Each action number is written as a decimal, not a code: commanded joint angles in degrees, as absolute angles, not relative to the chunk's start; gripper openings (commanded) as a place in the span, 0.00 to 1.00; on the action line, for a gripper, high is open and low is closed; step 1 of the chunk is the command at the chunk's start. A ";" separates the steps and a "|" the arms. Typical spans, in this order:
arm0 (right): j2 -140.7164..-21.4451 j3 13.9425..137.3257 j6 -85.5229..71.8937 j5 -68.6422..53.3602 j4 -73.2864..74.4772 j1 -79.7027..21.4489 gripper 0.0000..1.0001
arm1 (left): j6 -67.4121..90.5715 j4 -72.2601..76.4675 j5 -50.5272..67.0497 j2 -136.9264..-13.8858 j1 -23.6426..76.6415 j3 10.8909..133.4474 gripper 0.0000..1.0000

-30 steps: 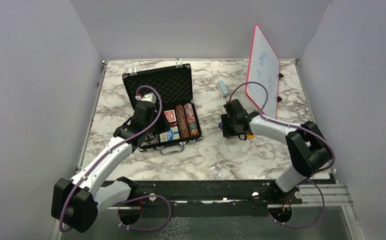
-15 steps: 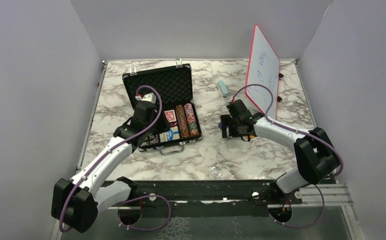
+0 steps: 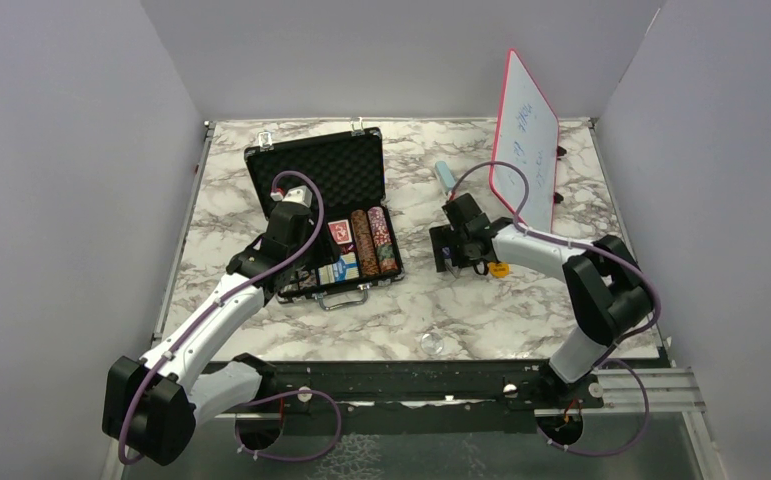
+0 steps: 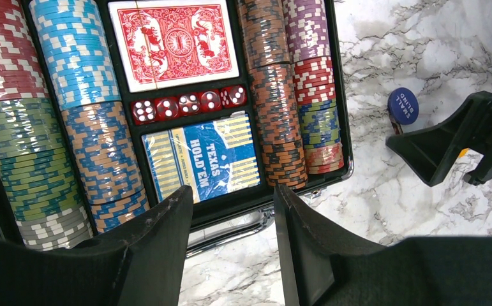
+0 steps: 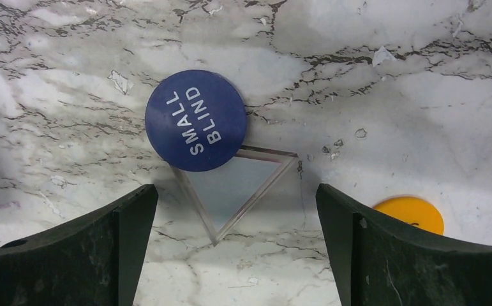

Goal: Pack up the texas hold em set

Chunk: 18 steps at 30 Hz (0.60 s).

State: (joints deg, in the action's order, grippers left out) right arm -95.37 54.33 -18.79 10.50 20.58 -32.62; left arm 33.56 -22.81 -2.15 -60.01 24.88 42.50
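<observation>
My right fingers straddle the clear plastic piece's tapering end, so next I move forward and pinch its wide corners (image 5: pixel 291 156), leaving the blue button behind.
The black briefcase (image 3: pixel 261 165) lies open with its foam lid up. In the left wrist view it holds rows of striped chips (image 4: pixel 281 95), a red deck (image 4: pixel 171 41), a blue deck (image 4: pixel 205 162) and red dice (image 4: pixel 189 105). My left gripper (image 4: pixel 233 191) is open and empty over the case's front edge and silver handle (image 4: pixel 230 233). My right gripper (image 5: pixel 235 191) is open and empty over the table, right of the case. A blue "SMALL BLIND" button (image 5: pixel 196 120) lies just beyond its fingertips, partly on a clear plastic piece (image 5: pixel 240 185). An orange button (image 5: pixel 411 213) lies by the right finger.
The red-framed whiteboard (image 3: pixel 526 140) stands at the back right. A pale blue block (image 3: pixel 445 177) lies behind my right gripper (image 3: pixel 448 258). A small clear round thing (image 3: pixel 432 344) lies near the table's front edge. Grey walls close in both sides.
My right gripper has moved a little left toward the case, and the orange button now shows behind it. The left arm has not moved.
</observation>
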 commanded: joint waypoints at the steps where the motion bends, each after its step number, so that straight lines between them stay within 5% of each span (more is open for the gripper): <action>1: -97.03 55.90 -14.40 10.03 18.96 -32.52 0.97 | 33.31 -21.31 -1.03 -60.54 25.23 43.84 0.52; 18: -100.37 56.18 -10.35 9.59 16.93 -32.43 0.89 | 32.61 -20.88 -1.04 -60.78 25.22 43.07 0.52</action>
State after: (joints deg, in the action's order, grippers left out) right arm -98.00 55.46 -11.35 9.06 15.55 -32.62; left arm 33.21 -22.37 -1.91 -60.93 24.88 42.50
